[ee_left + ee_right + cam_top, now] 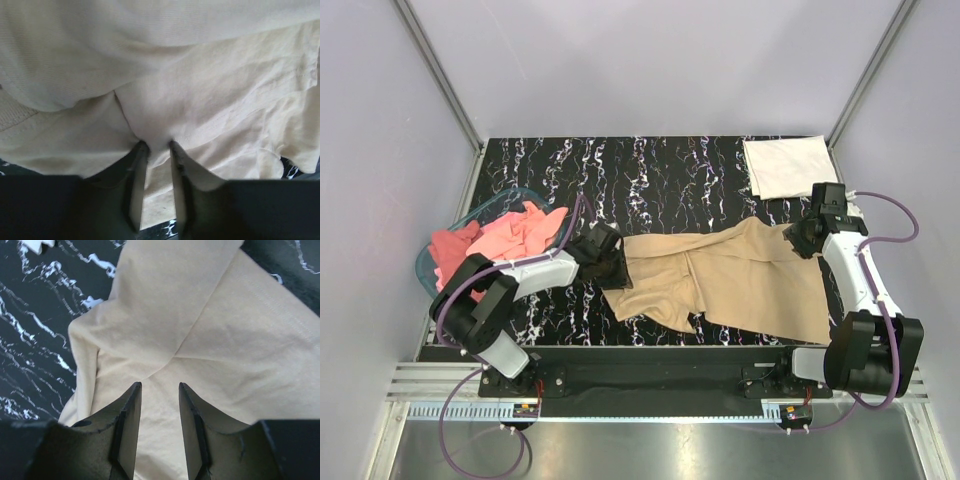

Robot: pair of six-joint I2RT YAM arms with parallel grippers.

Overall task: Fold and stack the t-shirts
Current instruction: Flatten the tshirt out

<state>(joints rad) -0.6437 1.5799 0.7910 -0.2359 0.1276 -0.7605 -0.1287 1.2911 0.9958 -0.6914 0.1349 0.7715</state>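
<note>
Next, my right gripper needs to grab the near corner (821,252) (241,246) of the tan t-shirt's folded-over flap, at the end nearest the folded white t-shirt.
A tan t-shirt (740,280) lies spread and partly folded across the middle of the black marbled table. My left gripper (612,265) is at its left edge. In the left wrist view the jaws (158,145) stand narrow, with a bunched fold of the tan cloth (200,90) between the tips. My right gripper (798,240) is at the shirt's upper right corner. In the right wrist view it (160,386) is open, just over flat tan cloth (225,340). A folded white t-shirt (788,165) lies at the back right. Pink and salmon t-shirts (510,235) are heaped at the left.
The pink shirts sit in and spill over a translucent blue basket (425,265) at the table's left edge. A corner of the white shirt (37,245) shows in the right wrist view. Grey walls enclose the table on three sides.
</note>
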